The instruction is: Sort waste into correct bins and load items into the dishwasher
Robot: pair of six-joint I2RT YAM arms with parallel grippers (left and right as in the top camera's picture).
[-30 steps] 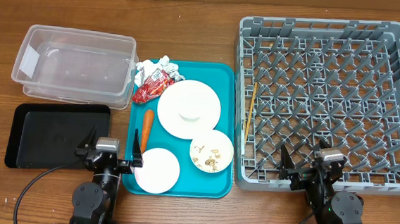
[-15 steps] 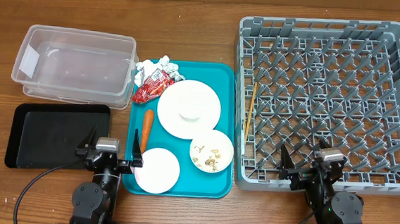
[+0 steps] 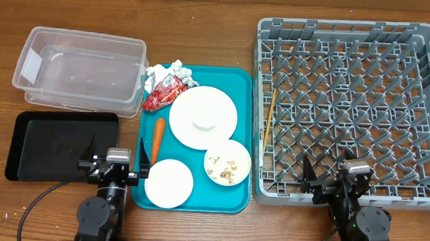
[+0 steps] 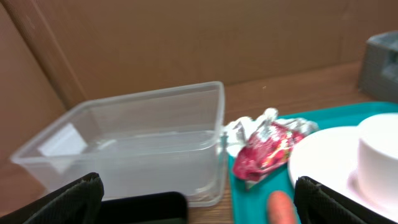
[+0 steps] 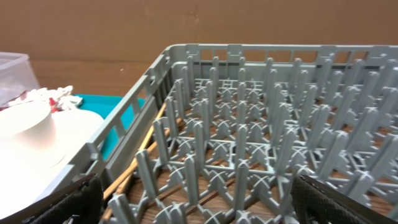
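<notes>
Next, I move my left gripper to the white cup's rim (image 3: 193, 121) (image 4: 362, 128) on the side toward the carrot and close it there, above the large white plate.
On the teal tray (image 3: 242, 84) lie a red wrapper (image 3: 162, 95), crumpled white paper with foil (image 3: 171, 72), a large white plate with a white cup on it, a small white bowl (image 3: 203, 117) with beige crumbs (image 3: 227, 162) and a white dish (image 3: 169, 183). The clear tub (image 3: 78, 69) and black tray (image 3: 61, 146) sit to the left. The grey rack (image 3: 352, 107) sits to the right. My left gripper (image 3: 117, 164) is open and empty over the gap between the black tray and the teal tray. My right gripper (image 3: 334, 180) is open and empty at the rack's front edge. In the left wrist view I see the tub (image 4: 137, 143) and the wrapper (image 4: 267, 152).
An orange carrot (image 3: 157, 135) lies on the teal tray near my left gripper. Wooden chopsticks (image 3: 269, 118) lie in the rack's left side and also show in the right wrist view (image 5: 134, 165). Small crumbs lie on the table at the front left.
My left gripper has shifted very slightly. Nothing else has moved.
</notes>
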